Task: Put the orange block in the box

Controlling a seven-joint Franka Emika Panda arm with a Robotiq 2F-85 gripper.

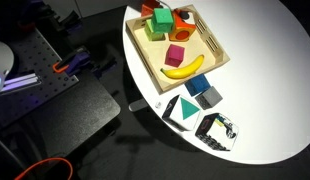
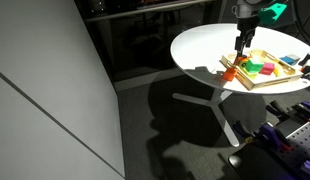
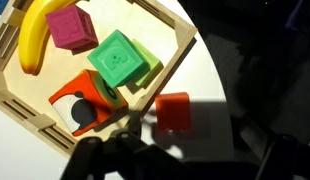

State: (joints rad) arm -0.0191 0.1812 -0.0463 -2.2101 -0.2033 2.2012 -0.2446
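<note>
The orange block [image 1: 148, 6] [image 3: 173, 112] lies just outside the box's rim near the green cube, and my gripper should close on its opposite sides next.
The orange block [image 3: 173, 110] lies on the white table just outside the rim of the box [image 3: 165, 72], near the corner, and shows small in an exterior view [image 2: 227, 72]. The box is a light-wood tray, seen in both exterior views [image 1: 223, 58]. It holds a banana [image 3: 35, 35], a magenta cube [image 3: 71, 28], a green cube [image 3: 121, 60] and an orange cube with a black-and-white picture on it. My gripper [image 2: 243, 42] hangs above the block, dark at the bottom of the wrist view [image 3: 180, 152]. It looks open and holds nothing.
The round white table [image 1: 265, 60] also carries a blue block, a grey block and two dark printed cards [image 1: 200, 120] near its edge. A dark cabinet [image 1: 65, 110] stands beside the table.
</note>
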